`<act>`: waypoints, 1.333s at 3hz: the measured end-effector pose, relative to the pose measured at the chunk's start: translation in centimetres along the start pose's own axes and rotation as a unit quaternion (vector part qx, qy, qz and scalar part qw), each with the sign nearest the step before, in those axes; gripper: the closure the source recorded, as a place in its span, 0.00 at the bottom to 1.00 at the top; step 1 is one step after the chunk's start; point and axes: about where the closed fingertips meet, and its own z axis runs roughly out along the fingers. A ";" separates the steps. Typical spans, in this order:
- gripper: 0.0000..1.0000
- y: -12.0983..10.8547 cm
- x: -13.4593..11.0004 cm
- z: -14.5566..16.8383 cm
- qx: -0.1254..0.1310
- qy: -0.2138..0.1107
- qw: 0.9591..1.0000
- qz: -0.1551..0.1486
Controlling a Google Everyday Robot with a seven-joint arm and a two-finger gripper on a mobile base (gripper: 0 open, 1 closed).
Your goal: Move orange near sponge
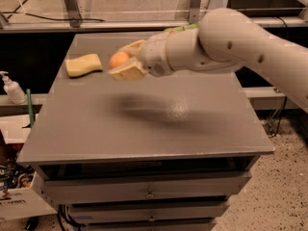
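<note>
My gripper will let go of the orange on the grey table [102,63], against the end of the sponge that faces my arm.
The orange [118,60] is a small round orange fruit held between my gripper's cream-coloured fingers [127,72]. My gripper [120,60] is shut on it and holds it above the table, just right of the sponge. The sponge [83,64] is a pale yellow wavy block lying flat at the table's back left. My white arm [226,37] reaches in from the right and casts a shadow on the tabletop below.
The grey table [144,129] has drawers beneath its front edge. A green snack bag [180,29] is mostly hidden behind my arm at the back. A white pump bottle [10,88] stands on a shelf to the left. A metal rail runs behind the table.
</note>
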 end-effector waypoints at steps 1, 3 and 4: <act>1.00 -1.4 -1.1 5.2 -0.019 0.002 1.000 -0.014; 1.00 -3.6 0.9 11.3 -0.009 0.029 1.000 0.000; 1.00 -4.6 1.6 12.4 0.006 0.033 0.999 0.008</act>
